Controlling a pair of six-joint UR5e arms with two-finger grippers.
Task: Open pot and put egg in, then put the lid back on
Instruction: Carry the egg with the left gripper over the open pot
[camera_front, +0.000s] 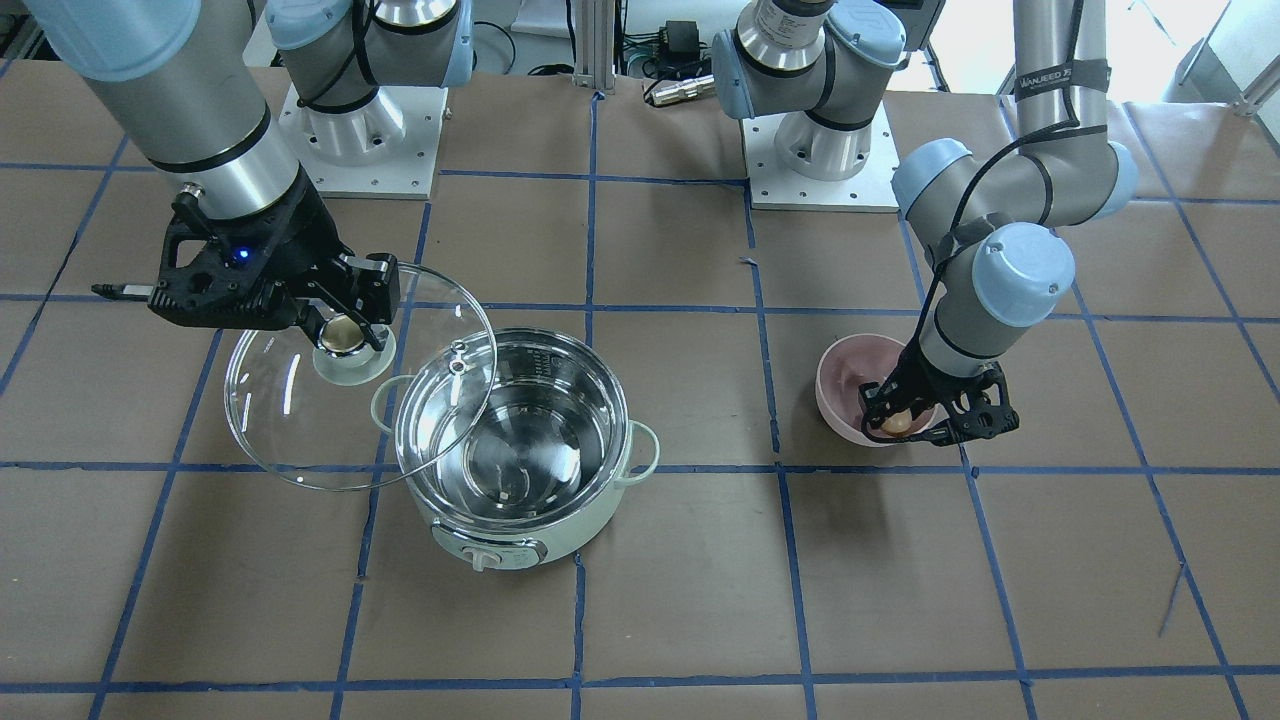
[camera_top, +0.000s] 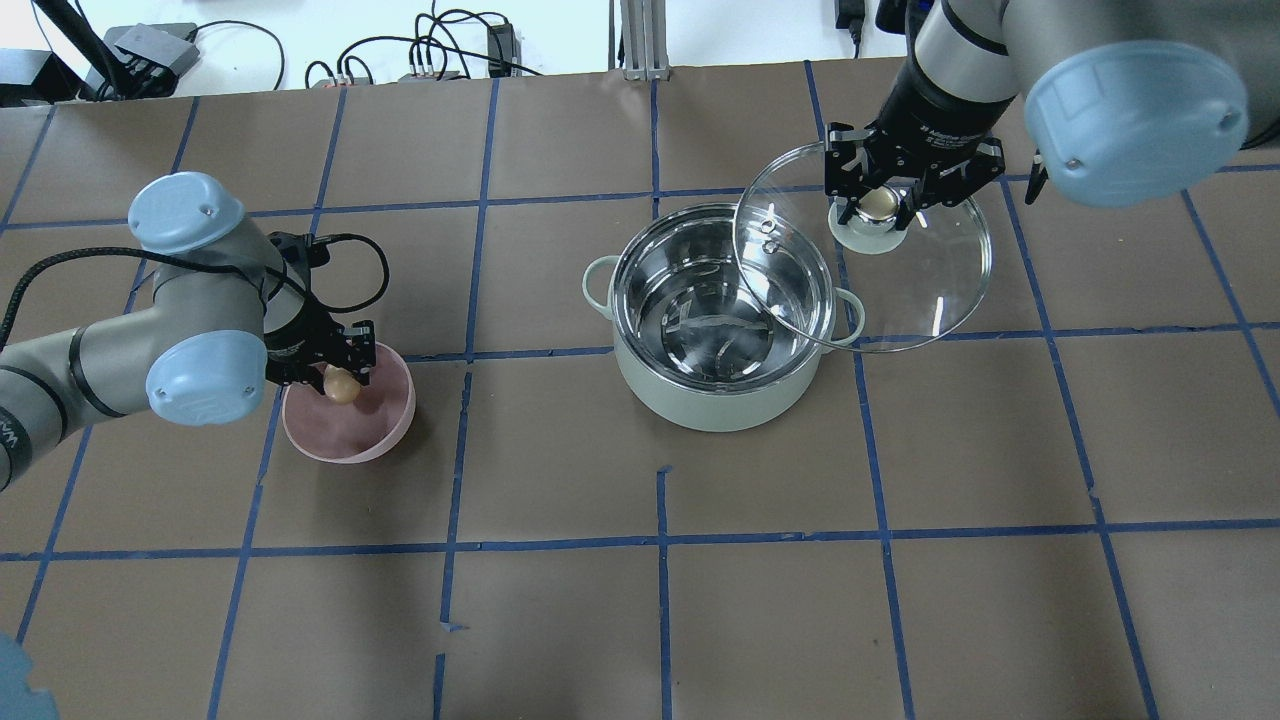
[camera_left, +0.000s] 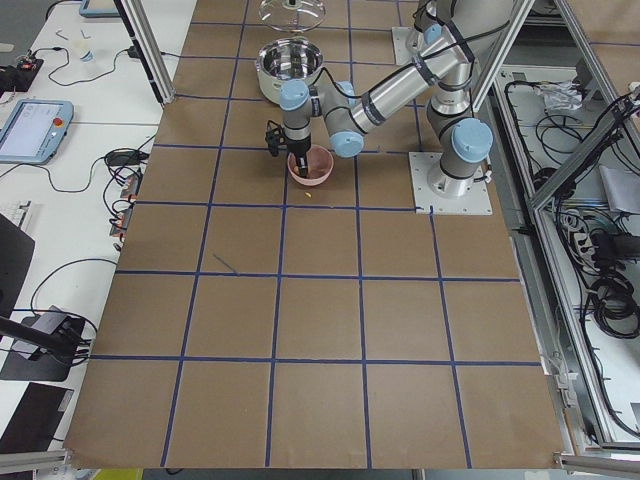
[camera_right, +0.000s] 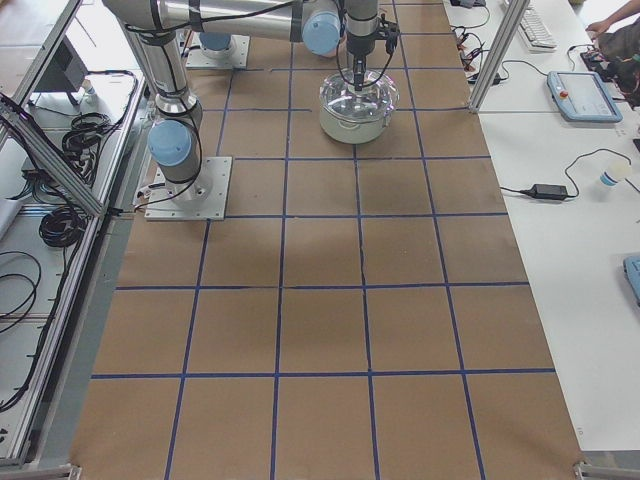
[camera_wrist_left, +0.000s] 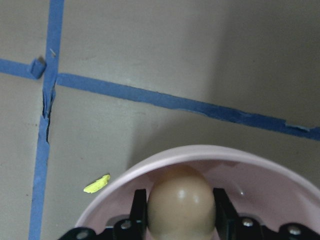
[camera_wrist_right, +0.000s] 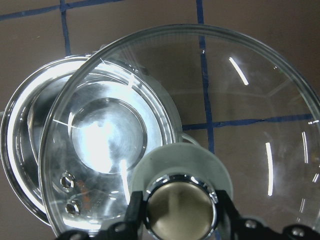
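Observation:
My left gripper will let go of the brown egg near the middle of the mint-green pot's bare steel bottom (camera_front: 528, 442).
The mint-green pot (camera_front: 520, 520) (camera_top: 720, 395) stands open and empty, its steel inside bare. My right gripper (camera_top: 878, 205) (camera_front: 343, 335) is shut on the knob (camera_wrist_right: 180, 210) of the glass lid (camera_top: 900, 290) (camera_front: 300, 430) and holds it in the air beside the pot, its edge overlapping the pot's rim. My left gripper (camera_top: 340, 383) (camera_front: 898, 422) is shut on the brown egg (camera_wrist_left: 181, 202) (camera_top: 342, 385) inside the pink bowl (camera_top: 350, 430) (camera_front: 845, 385); I cannot tell whether the egg is lifted off the bowl.
Blue tape lines cross the brown table. A small yellow scrap (camera_wrist_left: 97, 183) lies on the table just beside the pink bowl. The arm bases (camera_front: 820, 160) stand at the robot's side of the table.

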